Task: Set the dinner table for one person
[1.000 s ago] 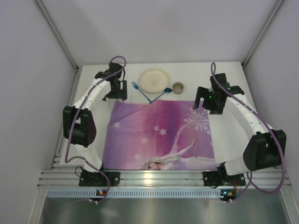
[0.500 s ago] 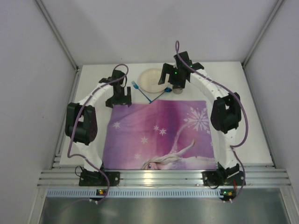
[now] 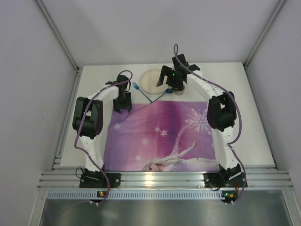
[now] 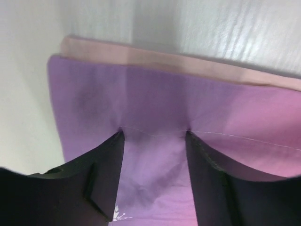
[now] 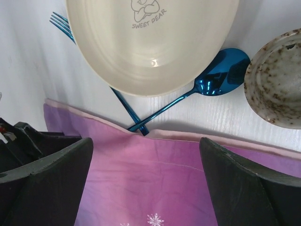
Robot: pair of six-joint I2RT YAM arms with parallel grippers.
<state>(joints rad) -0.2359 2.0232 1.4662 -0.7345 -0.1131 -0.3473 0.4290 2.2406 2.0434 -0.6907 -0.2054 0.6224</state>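
The cream plate is next for my right gripper, which should go there and close on the plate's rim [image 3: 163, 89] [image 5: 199, 75] next to the bowl of the blue spoon.
The white dinner table [image 3: 244, 113] carries a purple snowflake mat [image 3: 160, 134]. Beyond the mat's far edge lie a cream plate [image 3: 150, 79], a blue fork [image 3: 136, 86], a blue spoon [image 3: 167, 92] and a speckled cup [image 3: 179, 91]. My left gripper [image 3: 123, 108] is closing, its fingertips [image 4: 120, 134] pressing on the mat [image 4: 155, 99] near its far left corner. My right gripper [image 3: 171, 84] is open and empty, hovering over the mat's far edge [image 5: 164, 188], with the plate [image 5: 150, 42], spoon [image 5: 221, 73], fork [image 5: 61, 23] and cup [image 5: 277, 80] just ahead.
A ribbed aluminium rail [image 3: 160, 179] runs along the near edge by the arm bases. White walls with metal posts close in the left, right and back. The fork and spoon handles cross at the mat's edge [image 5: 141, 127].
My right arm has swung from the right side to the far middle, over the plate and cup. My left gripper has moved nearer and right, down onto the mat's far left corner.
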